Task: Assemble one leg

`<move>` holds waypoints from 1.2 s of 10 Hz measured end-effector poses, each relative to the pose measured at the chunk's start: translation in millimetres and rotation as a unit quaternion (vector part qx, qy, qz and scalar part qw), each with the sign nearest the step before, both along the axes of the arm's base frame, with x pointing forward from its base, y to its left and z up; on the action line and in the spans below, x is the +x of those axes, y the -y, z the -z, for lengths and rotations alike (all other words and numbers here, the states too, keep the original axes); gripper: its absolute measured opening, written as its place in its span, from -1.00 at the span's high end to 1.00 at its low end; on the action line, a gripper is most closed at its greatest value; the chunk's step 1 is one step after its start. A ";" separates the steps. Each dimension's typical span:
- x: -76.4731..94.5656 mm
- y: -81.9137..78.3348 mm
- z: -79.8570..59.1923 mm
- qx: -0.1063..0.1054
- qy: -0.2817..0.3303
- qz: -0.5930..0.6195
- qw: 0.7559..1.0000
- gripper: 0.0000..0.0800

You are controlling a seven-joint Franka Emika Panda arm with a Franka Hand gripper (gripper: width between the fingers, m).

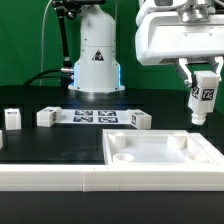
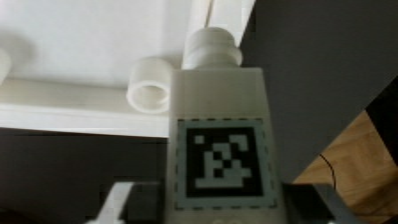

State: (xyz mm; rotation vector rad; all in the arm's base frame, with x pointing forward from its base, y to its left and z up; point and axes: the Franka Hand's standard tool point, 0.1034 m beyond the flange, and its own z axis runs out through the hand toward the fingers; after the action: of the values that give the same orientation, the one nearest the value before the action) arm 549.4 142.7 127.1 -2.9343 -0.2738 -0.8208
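Observation:
My gripper is to release the leg, now held in the air above the panel, standing upright in the corner of the large white panel (image 1: pixel 197 154) (image 2: pixel 150 92) nearest my gripper.
My gripper (image 1: pixel 203 92) is shut on a leg (image 1: pixel 203 103), a small white block with a black-and-white tag, and holds it upright in the air above the right near corner of the large white square panel (image 1: pixel 160 158). In the wrist view the leg (image 2: pixel 217 130) fills the middle, tag facing the camera, its round peg pointing toward the panel (image 2: pixel 89 60). A round corner recess (image 2: pixel 151 96) of the panel lies just beside the peg. The gripper (image 2: pixel 210 205) has a finger on each side of the leg.
Three more legs lie on the black table: one (image 1: pixel 11 118) at the exterior view's left, one (image 1: pixel 47 116), and one (image 1: pixel 137 119) behind the panel. The marker board (image 1: pixel 92 116) lies between them. The arm's white base (image 1: pixel 95 60) stands behind.

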 end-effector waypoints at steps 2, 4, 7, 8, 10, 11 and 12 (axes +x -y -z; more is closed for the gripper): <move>-0.1 0.2 0.3 0.000 0.000 0.000 1.000 0.27; 5.2 8.4 4.0 -0.009 0.003 -0.006 1.000 0.27; 45.9 22.6 3.3 -0.008 0.019 0.004 1.000 0.27; 55.4 26.3 6.1 -0.007 0.021 0.009 1.000 0.27; 65.6 27.0 12.6 -0.005 0.019 0.012 1.000 0.27; 67.9 27.3 18.4 -0.005 0.018 0.013 1.000 0.27; 68.0 27.3 24.8 -0.005 0.014 0.013 1.000 0.27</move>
State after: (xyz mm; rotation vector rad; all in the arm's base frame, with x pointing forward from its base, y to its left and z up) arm 617.4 115.4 102.3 -2.9438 -0.2418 -0.8681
